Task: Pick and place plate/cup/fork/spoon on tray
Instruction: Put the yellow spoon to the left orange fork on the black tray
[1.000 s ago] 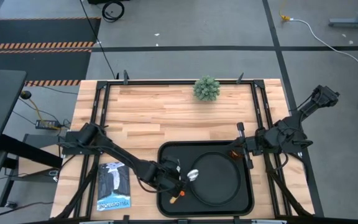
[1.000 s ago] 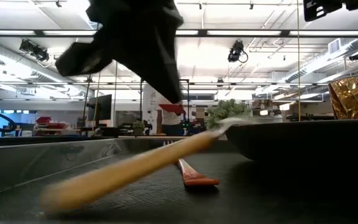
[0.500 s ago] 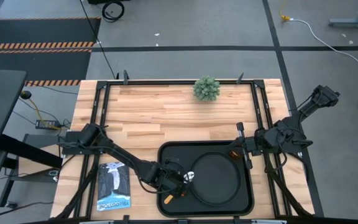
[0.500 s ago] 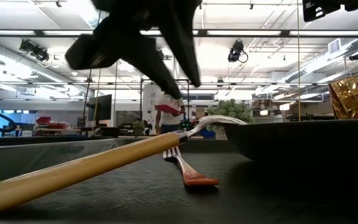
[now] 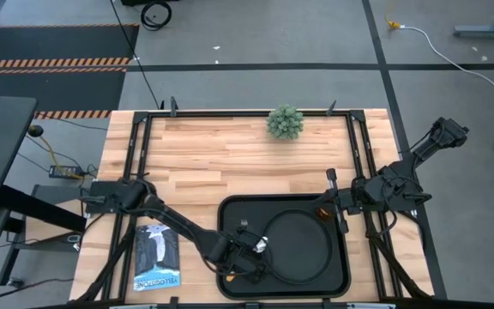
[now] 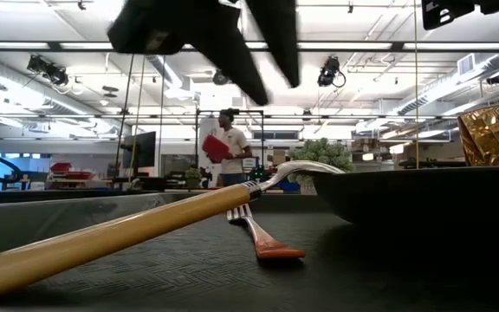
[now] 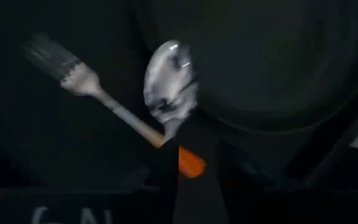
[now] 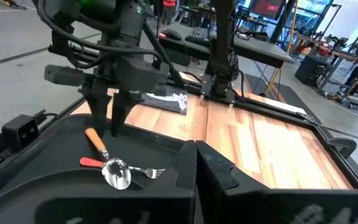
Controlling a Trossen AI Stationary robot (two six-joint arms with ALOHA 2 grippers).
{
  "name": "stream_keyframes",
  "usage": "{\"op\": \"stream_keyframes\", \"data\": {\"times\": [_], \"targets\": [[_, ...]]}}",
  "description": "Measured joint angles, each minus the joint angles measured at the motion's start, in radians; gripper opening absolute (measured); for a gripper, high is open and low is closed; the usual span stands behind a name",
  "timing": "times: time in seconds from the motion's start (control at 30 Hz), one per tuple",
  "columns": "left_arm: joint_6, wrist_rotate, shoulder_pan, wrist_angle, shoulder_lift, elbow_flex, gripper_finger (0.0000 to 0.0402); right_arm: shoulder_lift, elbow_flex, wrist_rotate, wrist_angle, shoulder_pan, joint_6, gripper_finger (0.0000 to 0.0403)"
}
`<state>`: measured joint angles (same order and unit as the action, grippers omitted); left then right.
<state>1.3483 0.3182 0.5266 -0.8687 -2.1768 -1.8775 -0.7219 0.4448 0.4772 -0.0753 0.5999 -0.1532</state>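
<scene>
The spoon is lying across the fork with its bowl on the plate's rim, so my left gripper will take the spoon's neck (image 6: pixel 258 186) and put the spoon next to the fork.
The black tray (image 5: pixel 230 209) holds the round black plate (image 5: pixel 300 246). The spoon (image 8: pixel 107 157) lies on the tray, its orange handle (image 6: pixel 102 238) down on the floor and its silver bowl (image 6: pixel 301 166) propped on the plate's rim. The fork (image 6: pixel 262 234) lies flat under the spoon's neck, crossing it, tines (image 7: pixel 48 53) pointing away. My left gripper (image 8: pixel 107 124) hangs open above the spoon's handle, clear of it. The amber cup (image 6: pixel 492 130) stands behind the plate, base hidden, beside my right gripper (image 5: pixel 337 202) at the tray's right rim.
A small green plant (image 5: pixel 286 122) stands at the table's far edge. A printed booklet (image 5: pixel 157 257) lies left of the tray near the front edge. Bare wood lies between plant and tray. A person (image 6: pixel 228 147) with something red stands in the room behind.
My left gripper has opened and let go of the spoon, then risen a little and moved sideways. The spoon's handle has dropped onto the tray floor, while its bowl stays on the plate's rim. The fork has kept still.
</scene>
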Motion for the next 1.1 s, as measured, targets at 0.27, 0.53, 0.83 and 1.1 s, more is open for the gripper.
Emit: {"op": "stream_keyframes", "data": {"times": [0.27,0.53,0.83,1.1], "targets": [[-0.017,-0.121,0.006,-0.054,-0.014,-0.014,0.0125,0.0,0.0,-0.002,0.001,0.001,0.001,0.0006],[-0.012,-0.165,0.006,-0.039,-0.049,-0.013,0.0201,0.0,0.0,-0.004,0.001,0.001,0.001,0.0006],[-0.017,-0.13,0.002,-0.04,-0.062,-0.013,0.0235,-0.001,0.0,-0.004,0.0,0.001,0.001,0.0006],[-0.048,-0.096,0.004,-0.035,-0.102,-0.013,0.0205,-0.001,0.0,-0.004,-0.001,0.0,0.002,0.0006]]}}
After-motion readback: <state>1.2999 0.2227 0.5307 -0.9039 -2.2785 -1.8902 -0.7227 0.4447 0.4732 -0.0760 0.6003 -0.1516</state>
